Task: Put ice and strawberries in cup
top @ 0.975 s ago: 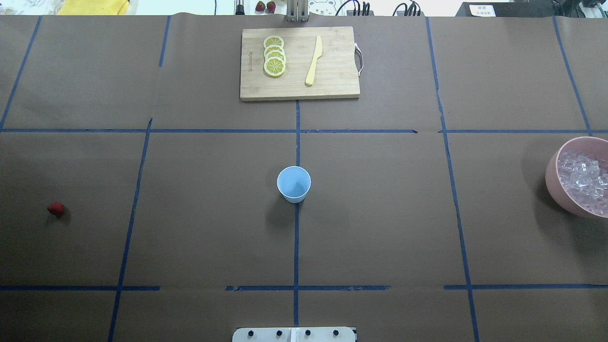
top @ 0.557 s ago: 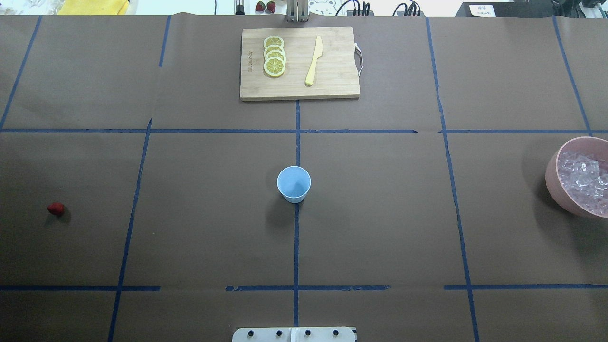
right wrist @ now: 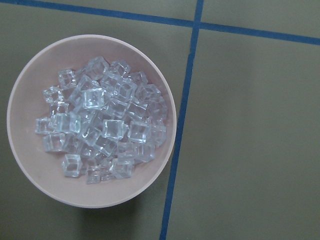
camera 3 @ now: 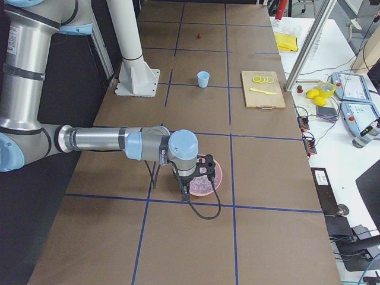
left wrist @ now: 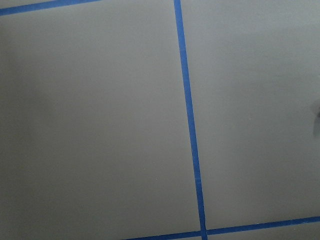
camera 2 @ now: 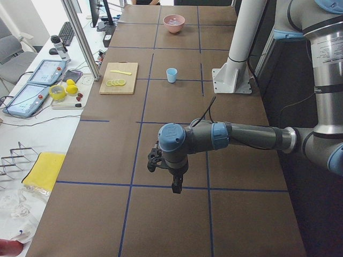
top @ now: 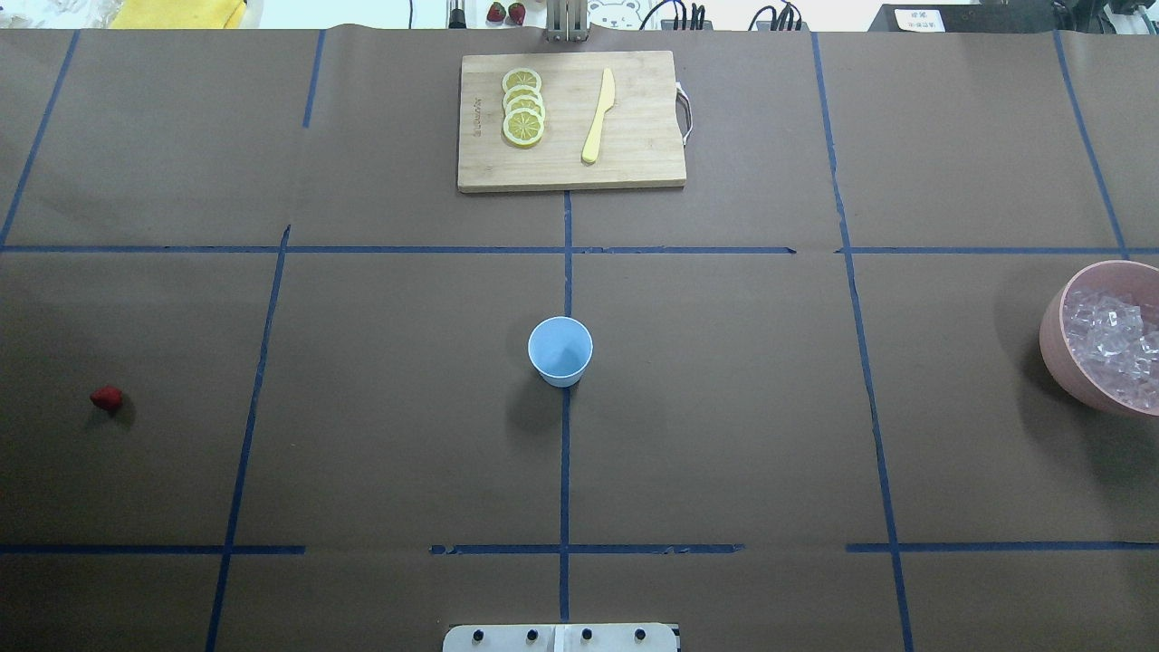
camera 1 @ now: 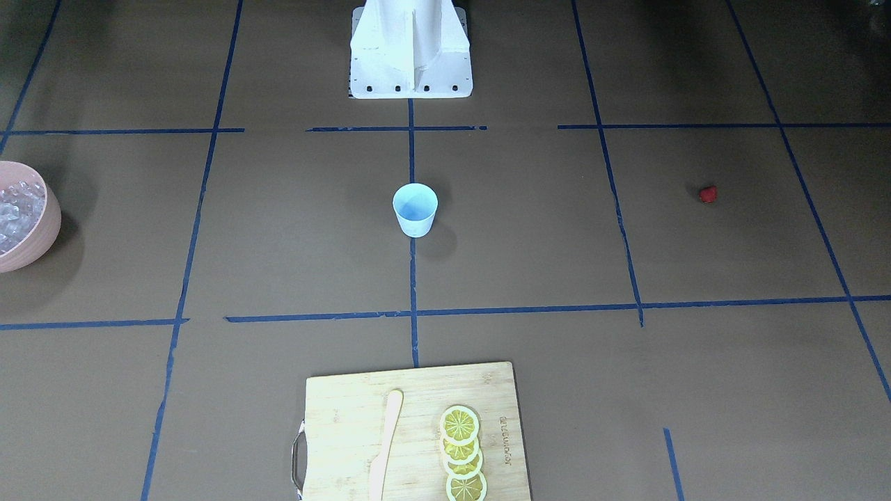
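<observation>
My right gripper reaches down into the pink bowl next and grabs an ice cube (camera 1: 21, 214) (right wrist: 69, 123) between the bowl's middle and its side toward the pale-blue cup.
The pale-blue cup (top: 560, 351) stands upright at the table's centre, also in the front view (camera 1: 415, 209). One red strawberry (top: 107, 397) lies far left on the table. Clear ice cubes (right wrist: 100, 125) fill a pink bowl (top: 1055, 349) at the right edge. My left gripper (camera 2: 177, 187) hangs over the table's left end; I cannot tell if it is open or shut. My right gripper (camera 3: 184, 191) hangs just above the pink bowl (camera 3: 217, 172); I cannot tell its state. The left wrist view shows only table and tape.
A wooden cutting board (top: 634, 154) at the far middle holds several lemon slices (top: 523, 107) and a yellow knife (top: 598, 116). The white robot base (camera 1: 411, 49) stands at the near edge. Blue tape lines cross the brown table.
</observation>
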Controlling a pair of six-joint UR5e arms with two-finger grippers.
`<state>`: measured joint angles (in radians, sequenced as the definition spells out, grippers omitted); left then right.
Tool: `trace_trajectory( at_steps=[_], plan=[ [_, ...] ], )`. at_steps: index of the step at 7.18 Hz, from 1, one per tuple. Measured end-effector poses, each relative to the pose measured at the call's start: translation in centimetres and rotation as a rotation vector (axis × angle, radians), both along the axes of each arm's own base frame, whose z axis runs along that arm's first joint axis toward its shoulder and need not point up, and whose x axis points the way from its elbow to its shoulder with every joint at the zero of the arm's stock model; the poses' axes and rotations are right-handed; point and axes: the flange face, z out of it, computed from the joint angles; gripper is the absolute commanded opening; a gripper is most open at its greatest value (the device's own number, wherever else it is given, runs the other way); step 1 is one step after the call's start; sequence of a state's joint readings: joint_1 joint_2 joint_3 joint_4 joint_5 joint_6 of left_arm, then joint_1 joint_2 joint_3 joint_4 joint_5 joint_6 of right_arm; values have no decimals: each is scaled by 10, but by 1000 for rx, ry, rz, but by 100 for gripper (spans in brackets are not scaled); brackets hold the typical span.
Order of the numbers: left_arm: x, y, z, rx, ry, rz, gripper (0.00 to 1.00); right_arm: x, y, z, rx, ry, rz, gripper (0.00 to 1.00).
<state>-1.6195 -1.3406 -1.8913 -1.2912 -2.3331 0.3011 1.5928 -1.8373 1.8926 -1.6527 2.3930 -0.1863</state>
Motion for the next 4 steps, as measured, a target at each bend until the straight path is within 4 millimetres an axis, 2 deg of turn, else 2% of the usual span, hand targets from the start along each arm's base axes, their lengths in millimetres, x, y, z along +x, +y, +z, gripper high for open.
trace_trajectory(
  at_steps=[4],
  plan=[
    [0,5,2,-8,0,-2,100,-45,-11,-16,-59,-55,54,96]
  ],
)
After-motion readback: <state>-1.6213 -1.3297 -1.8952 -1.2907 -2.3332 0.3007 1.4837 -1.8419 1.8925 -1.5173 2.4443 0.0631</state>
